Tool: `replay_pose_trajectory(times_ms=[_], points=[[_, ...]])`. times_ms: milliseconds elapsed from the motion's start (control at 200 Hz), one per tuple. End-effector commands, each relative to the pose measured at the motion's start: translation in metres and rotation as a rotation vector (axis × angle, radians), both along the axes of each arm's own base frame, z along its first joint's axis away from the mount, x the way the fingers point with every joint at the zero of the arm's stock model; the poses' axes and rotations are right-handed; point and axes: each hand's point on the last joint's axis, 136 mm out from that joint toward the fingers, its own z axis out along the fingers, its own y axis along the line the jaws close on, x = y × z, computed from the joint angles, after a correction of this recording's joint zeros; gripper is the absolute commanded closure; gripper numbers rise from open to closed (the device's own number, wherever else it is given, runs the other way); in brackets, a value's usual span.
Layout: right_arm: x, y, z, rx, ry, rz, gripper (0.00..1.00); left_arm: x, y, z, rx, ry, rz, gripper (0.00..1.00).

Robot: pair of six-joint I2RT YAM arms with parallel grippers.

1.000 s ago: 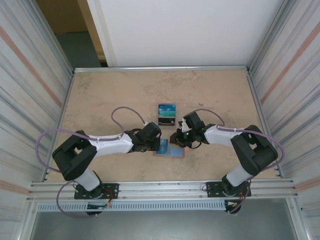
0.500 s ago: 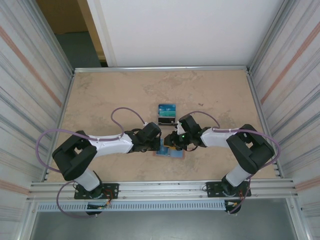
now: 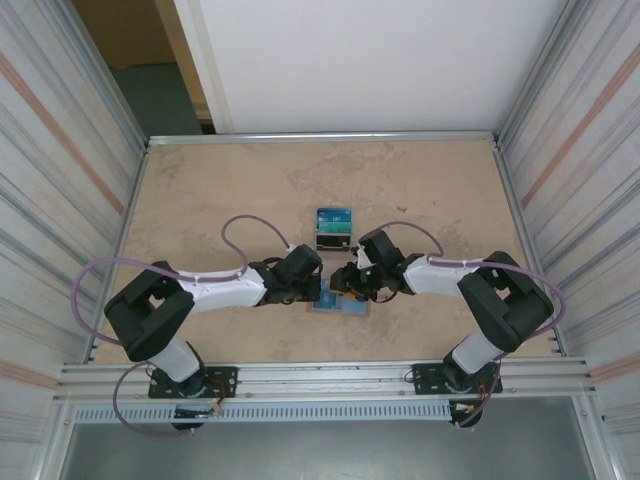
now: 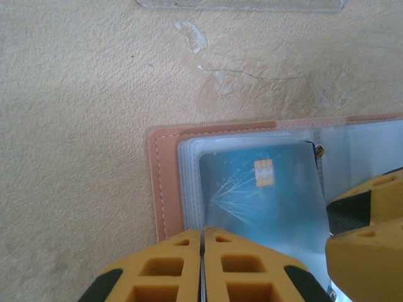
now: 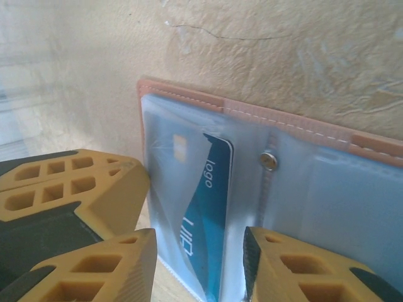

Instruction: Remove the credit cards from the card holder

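The blue credit card's chip side is still covered by the clear sleeve, so next my right gripper pinches its exposed edge (image 5: 223, 179) beside the snap and pulls.
The tan-brown card holder (image 3: 347, 306) lies open on the table between my two grippers. In the left wrist view its leather edge (image 4: 165, 189) frames clear sleeves, and a blue credit card (image 4: 264, 201) with a gold chip sits inside one. My left gripper (image 4: 203, 234) is shut at the sleeves' near edge, with a thin pale sliver of sleeve between its fingers. In the right wrist view the card holder (image 5: 302, 119) shows its snap, and a blue-teal credit card (image 5: 217, 207) stands up in a raised sleeve. My right gripper (image 5: 198, 244) is open, one finger on each side of that card.
A small clear-plastic stand (image 3: 334, 238) holding another blue card (image 3: 334, 216) sits just behind the card holder. Corrugated metal walls (image 3: 70, 200) enclose the table left and right. The tabletop (image 3: 220, 190) stretches toward the back wall.
My right gripper has moved left over the card holder and its jaws have opened wider. The left arm and the card holder have stayed put.
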Motion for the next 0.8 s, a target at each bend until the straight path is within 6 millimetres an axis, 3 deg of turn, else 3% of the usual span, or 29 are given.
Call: replay_pose_trajectory(times_ms=[0, 797], points=[[-0.004, -0.002, 0.0, -0.021, -0.002, 0.005, 0.58, -0.015, 0.015, -0.016, 0.06, 0.056, 0.007, 0.9], [0.002, 0.016, 0.017, 0.066, -0.022, 0.026, 0.61, -0.017, 0.013, -0.019, 0.057, 0.068, 0.0, 0.9]])
